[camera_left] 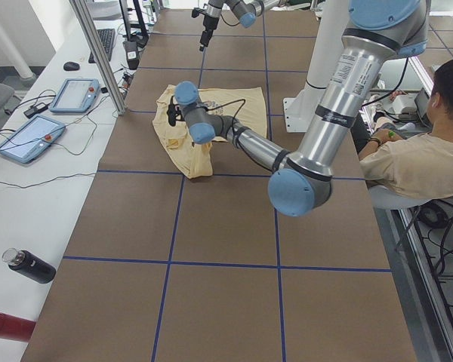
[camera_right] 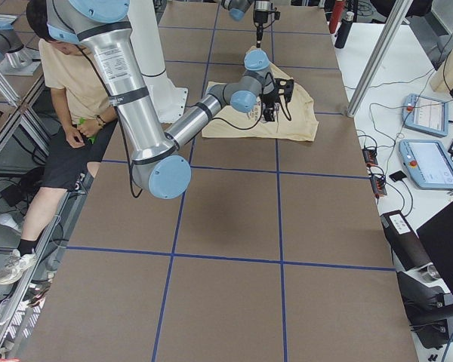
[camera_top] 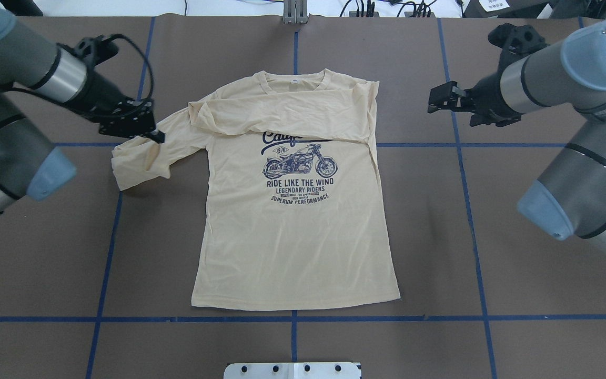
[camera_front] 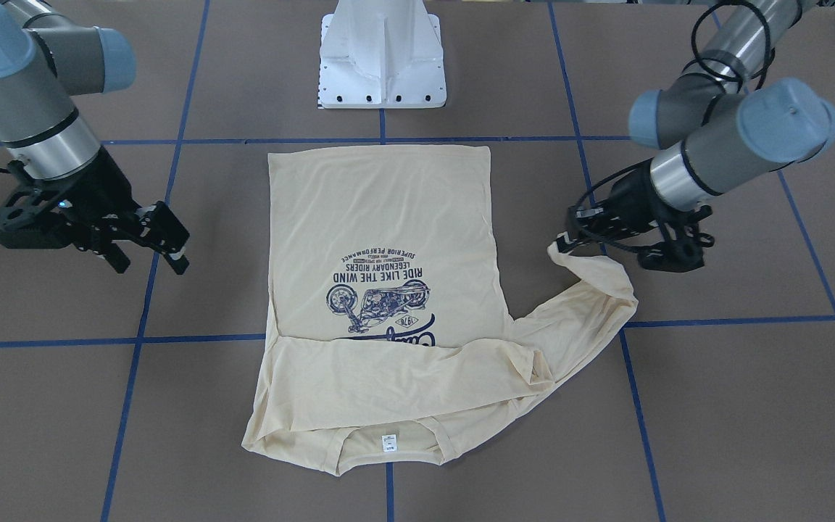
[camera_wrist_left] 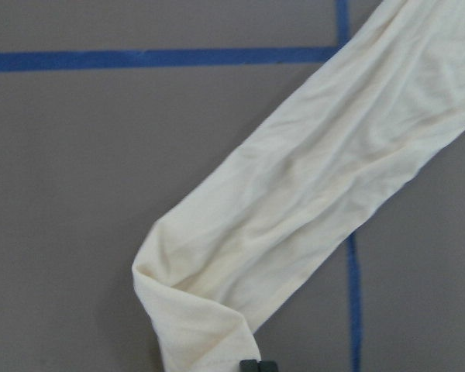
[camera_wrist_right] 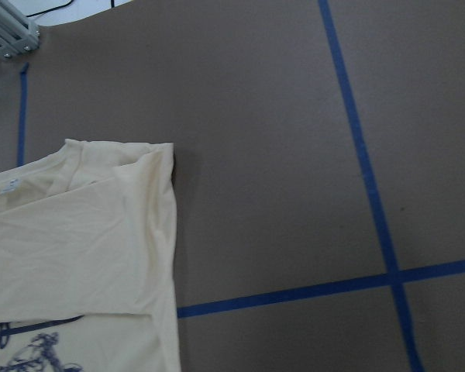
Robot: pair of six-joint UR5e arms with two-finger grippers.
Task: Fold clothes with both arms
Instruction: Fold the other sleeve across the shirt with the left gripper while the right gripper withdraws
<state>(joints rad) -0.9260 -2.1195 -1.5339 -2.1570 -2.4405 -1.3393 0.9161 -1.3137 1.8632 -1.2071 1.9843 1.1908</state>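
The robot's left gripper should release the sleeve cuff on the folded sleeve's corner at the T-shirt's opposite side edge (camera_front: 275,333).
The cream-yellow T-shirt (camera_top: 292,237) lies flat, print up, with its collar at the far side of the table. Its right sleeve is folded across the chest (camera_top: 282,113). The left sleeve (camera_top: 134,163) loops outward and is lifted at the cuff by my left gripper (camera_top: 154,135), which is shut on it. The left wrist view shows the fingertips (camera_wrist_left: 257,364) pressed together at the fabric's end, the sleeve (camera_wrist_left: 310,209) trailing away. In the front-facing view that gripper (camera_front: 561,243) holds the cuff well above the table. My right gripper (camera_top: 436,100) hovers open beside the shirt's right shoulder (camera_wrist_right: 77,232), empty.
The white pedestal base (camera_front: 381,65) stands at the robot's edge of the brown mat, which is crossed by blue tape lines (camera_top: 466,210). A seated person (camera_left: 423,151) is beside the table. Tablets (camera_left: 75,94) and a bottle (camera_left: 30,265) lie on a side bench.
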